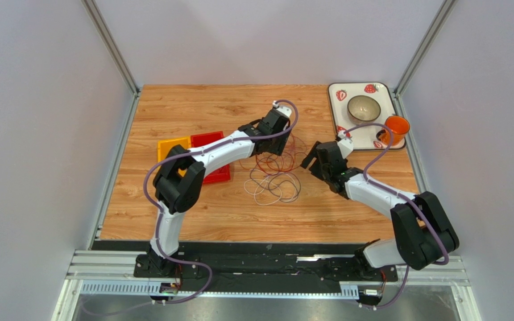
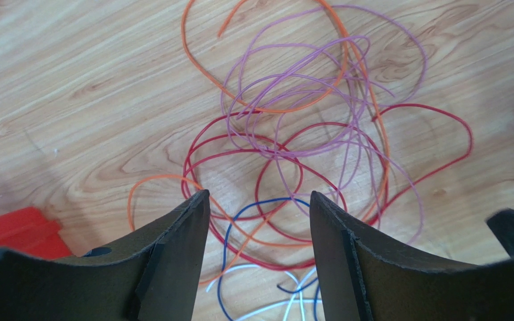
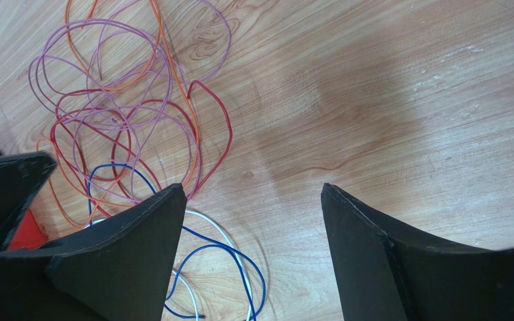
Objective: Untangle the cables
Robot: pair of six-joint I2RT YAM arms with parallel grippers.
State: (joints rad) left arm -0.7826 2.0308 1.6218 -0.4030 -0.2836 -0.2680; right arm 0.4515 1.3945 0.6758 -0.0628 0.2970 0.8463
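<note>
Purple cable loops cover the red cable beyond my left fingers; that gripper should reach farther, pinch those loops (image 2: 274, 93) and lift them clear.
The cables (image 1: 274, 175) lie in a loose tangle on the wooden table, between my two grippers. In the left wrist view the tangle (image 2: 293, 144) holds red, purple and orange loops, with a blue cable (image 2: 229, 227) and white ones under the fingers. My left gripper (image 2: 260, 195) hovers open over the pile's far side (image 1: 278, 146), with nothing gripped. My right gripper (image 1: 310, 160) stands open just right of the pile. Its view shows the tangle (image 3: 125, 120) to the upper left, a blue cable (image 3: 239, 249) by its left finger, and bare wood between the fingertips (image 3: 253, 187).
A red tray (image 1: 216, 157) and an orange one (image 1: 172, 147) lie under the left arm, left of the cables. At the back right, a strawberry-patterned plate (image 1: 337, 110) carries a bowl (image 1: 363, 107), with an orange cup (image 1: 396, 127) at its edge.
</note>
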